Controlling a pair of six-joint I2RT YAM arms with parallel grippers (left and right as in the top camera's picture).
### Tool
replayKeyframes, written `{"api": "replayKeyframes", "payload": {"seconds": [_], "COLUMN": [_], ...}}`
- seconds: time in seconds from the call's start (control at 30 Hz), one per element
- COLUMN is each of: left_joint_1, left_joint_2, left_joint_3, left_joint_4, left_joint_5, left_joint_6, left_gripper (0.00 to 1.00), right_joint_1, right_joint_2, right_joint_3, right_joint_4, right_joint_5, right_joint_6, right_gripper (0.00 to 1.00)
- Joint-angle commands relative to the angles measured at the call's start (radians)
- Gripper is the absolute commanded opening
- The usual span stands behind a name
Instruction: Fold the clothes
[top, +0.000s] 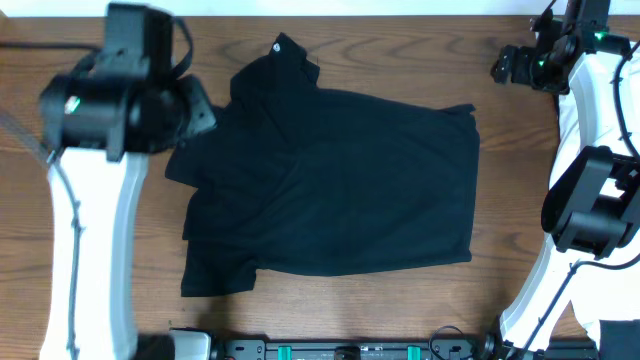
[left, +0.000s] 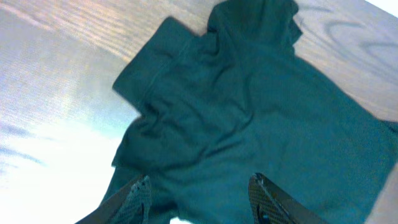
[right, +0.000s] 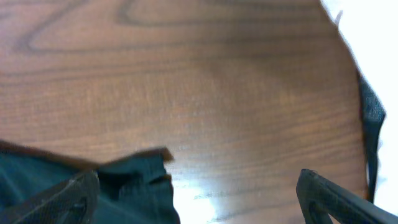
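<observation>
Next, my right gripper grabs the dark blue shirt just inside its far corner (top: 451, 153), the one nearest my right gripper.
The clothes, one dark blue short-sleeved shirt (top: 330, 180), lie spread on the wooden table with the collar (top: 290, 50) toward the left. One sleeve (top: 215, 272) sticks out at the near left. In the left wrist view the shirt (left: 249, 112) is rumpled, with a sleeve folded in at its upper left. My left gripper (left: 200, 179) hovers over it, open, with nothing between the fingers. My right gripper (right: 199, 177) is open wide above bare wood, and a corner of the shirt (right: 137, 183) lies by its left finger. From overhead the right gripper (top: 510, 65) sits at the far right, off the cloth.
The wooden table (top: 420, 50) shows around the shirt on all sides. The left arm's white link (top: 95, 250) stands along the left side, and the right arm's base (top: 590, 210) is at the right. A black rail (top: 340, 350) runs along the near edge.
</observation>
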Motion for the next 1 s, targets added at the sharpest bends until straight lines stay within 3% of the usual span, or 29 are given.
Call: {"api": "replayKeyframes", "payload": {"seconds": [0.0, 0.2, 0.4, 0.43, 0.57, 0.83, 0.97], "left_joint_1": [0.000, 0.000, 0.000, 0.000, 0.001, 0.000, 0.000], "left_joint_2": [-0.124, -0.297, -0.410, -0.428, -0.465, -0.434, -0.389], "left_joint_3": [-0.003, -0.071, -0.223, -0.262, -0.405, -0.623, -0.693], "left_joint_4": [-0.034, -0.082, -0.117, -0.106, -0.044, 0.122, 0.213], "left_joint_5": [-0.010, -0.011, -0.012, -0.016, -0.043, -0.045, -0.044], "left_joint_6": [-0.051, -0.062, -0.069, -0.077, -0.107, -0.110, -0.109], "left_gripper": [0.53, 0.53, 0.53, 0.53, 0.54, 0.54, 0.54], "right_joint_1": [0.003, 0.003, 0.003, 0.003, 0.003, 0.024, 0.076], "right_joint_2": [-0.002, -0.002, -0.002, -0.003, -0.046, -0.166, -0.199], "right_joint_3": [0.011, 0.011, 0.011, 0.011, 0.013, 0.012, 0.010], "right_joint_4": [0.006, 0.000, -0.087, -0.108, -0.248, -0.590, -0.708], "right_joint_5": [-0.006, -0.031, -0.297, -0.330, -0.373, -0.189, -0.142], "right_joint_6": [0.014, 0.027, -0.021, -0.043, -0.027, 0.035, 0.006], "right_gripper": [0.99, 0.99, 0.99, 0.88, 0.64, 0.55, 0.36]}}
